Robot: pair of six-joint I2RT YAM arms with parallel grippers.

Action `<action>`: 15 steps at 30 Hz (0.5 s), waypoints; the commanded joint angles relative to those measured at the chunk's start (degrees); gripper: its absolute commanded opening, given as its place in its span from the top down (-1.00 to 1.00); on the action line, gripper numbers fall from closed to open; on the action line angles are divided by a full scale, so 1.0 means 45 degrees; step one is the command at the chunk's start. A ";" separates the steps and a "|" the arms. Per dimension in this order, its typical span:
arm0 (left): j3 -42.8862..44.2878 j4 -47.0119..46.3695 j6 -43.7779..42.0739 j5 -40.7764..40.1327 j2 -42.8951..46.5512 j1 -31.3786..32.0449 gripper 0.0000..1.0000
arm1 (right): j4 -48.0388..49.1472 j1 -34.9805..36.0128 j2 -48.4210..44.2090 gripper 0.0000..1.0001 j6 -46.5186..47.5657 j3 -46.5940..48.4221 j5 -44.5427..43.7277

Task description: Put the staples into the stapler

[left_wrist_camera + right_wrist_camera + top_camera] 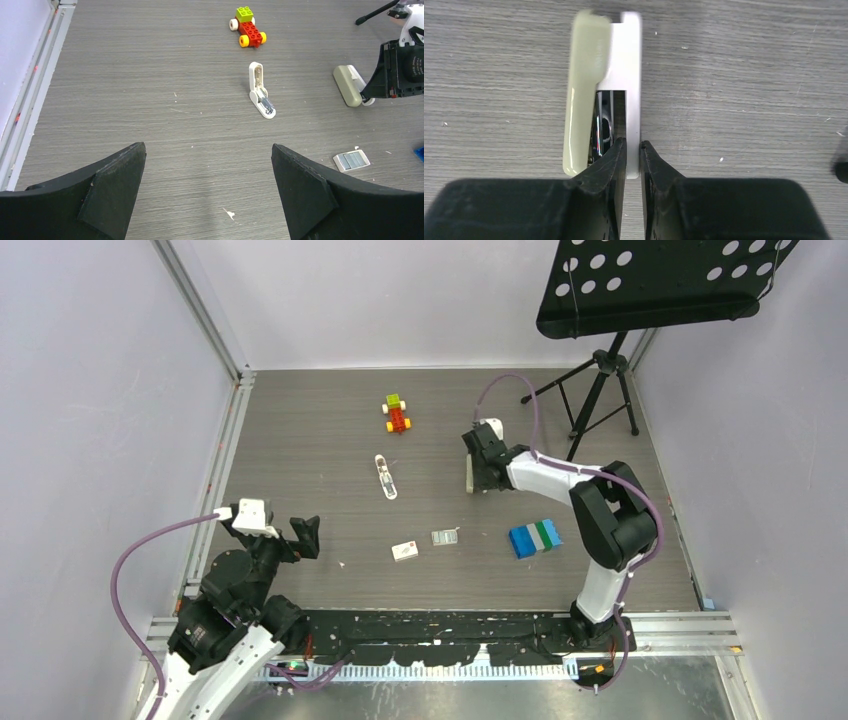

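Note:
My right gripper stands upright, holding the stapler's white base (633, 112), so it should tilt to a low slant without letting go, making room for my left gripper.
The stapler (596, 85) lies on its side just right of the table's middle, grey-beige top to the left and white base to the right; it also shows in the top view (468, 476) and the left wrist view (347, 85). My right gripper (633, 145) is shut on the stapler's white base, one finger inside the gap between top and base. The silvery staples (444, 537) lie in a small tray near the table's middle, also in the left wrist view (351, 160). Their white carton (405, 551) lies beside them. My left gripper (208, 150) is open and empty at the near left (297, 538).
A slim all-white object (385, 477) with a metal part lies mid-table, also in the left wrist view (261, 91). A toy brick car (397, 414) sits behind it. A blue-green-white box (534, 537) lies at the right. A black music stand (600, 390) stands at the far right corner.

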State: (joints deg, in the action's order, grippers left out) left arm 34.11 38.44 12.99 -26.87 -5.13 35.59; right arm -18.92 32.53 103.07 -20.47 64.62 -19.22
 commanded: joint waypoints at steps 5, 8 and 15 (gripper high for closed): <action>-0.0023 -0.0437 -0.0119 0.0265 -0.0175 -0.0080 -0.99 | 0.2254 -0.0796 -0.1106 0.91 -0.1045 -0.1582 0.2239; -0.0019 -0.0449 -0.0104 0.0308 -0.0239 -0.0094 -0.99 | 0.3924 -0.1152 -0.1574 0.99 -0.1573 -0.2469 0.3844; -0.0002 -0.0458 -0.0060 0.0400 -0.0371 -0.0134 -0.99 | 0.7493 -0.2279 -0.1316 0.99 -0.3818 -0.3974 0.6868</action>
State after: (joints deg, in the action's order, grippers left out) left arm 34.02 38.41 13.02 -25.82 -6.02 35.48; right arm 2.68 24.51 96.99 -30.13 48.99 2.02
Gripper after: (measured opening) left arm 0.994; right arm 0.168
